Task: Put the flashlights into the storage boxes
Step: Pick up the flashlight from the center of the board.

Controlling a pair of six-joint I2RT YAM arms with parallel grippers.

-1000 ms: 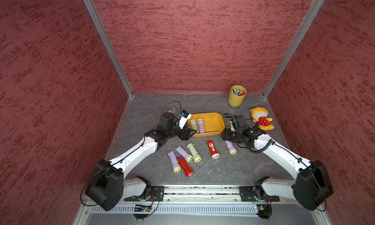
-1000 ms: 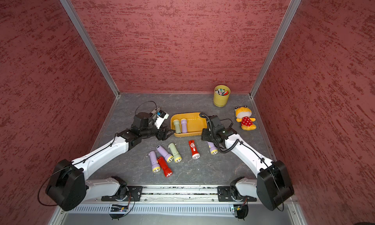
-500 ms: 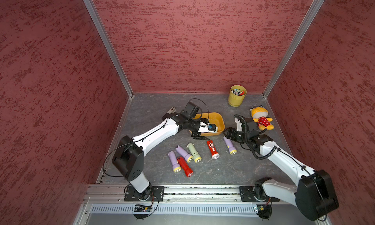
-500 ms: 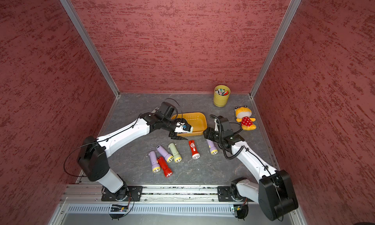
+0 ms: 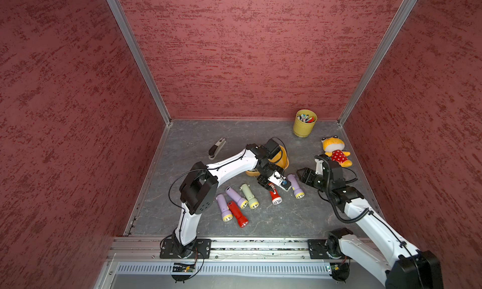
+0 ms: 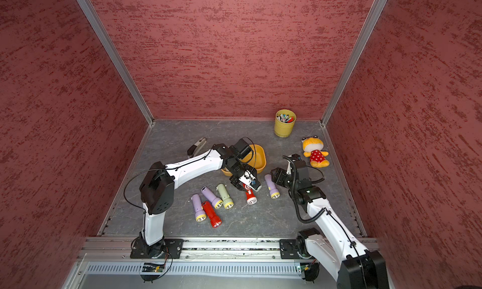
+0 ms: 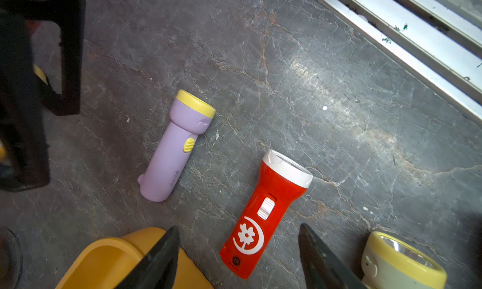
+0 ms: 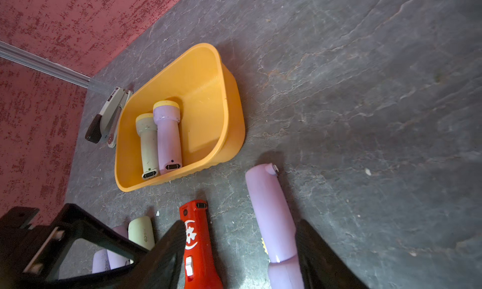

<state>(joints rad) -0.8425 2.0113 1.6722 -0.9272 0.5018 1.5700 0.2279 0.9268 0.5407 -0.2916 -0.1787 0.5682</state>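
My right gripper is to close on the tail end (image 5: 271, 186) (image 8: 193, 217) of the red emblem flashlight once my left gripper lifts it over the storage box.
The orange-yellow storage box (image 8: 224, 110) holds a pale green flashlight (image 8: 148, 144) and a lilac flashlight (image 8: 167, 136); in both top views my left arm covers most of the box (image 5: 283, 157). My left gripper (image 7: 238, 248) hangs open over the tail of the red emblem flashlight (image 7: 266, 214), without touching it, also seen in a top view (image 5: 268, 184). My right gripper (image 8: 242, 248) is open well above the table, and in its wrist view the lilac flashlight (image 8: 273, 222) lies just inside one finger. Two lilac flashlights (image 5: 223, 207) (image 5: 236, 196), a pale green (image 5: 249, 195) and a plain red flashlight (image 5: 237, 213) lie front left.
A grey-white stapler (image 5: 217, 148) lies back left of the box. The yellow pen cup (image 5: 304, 123) stands at the back right, with a plush toy (image 5: 335, 150) in front of it. Red walls enclose three sides; a metal rail (image 5: 247, 244) runs along the front.
My left arm has swung from left of the box across it to the red emblem flashlight. The right gripper has shifted slightly right, staying by the lilac flashlight.
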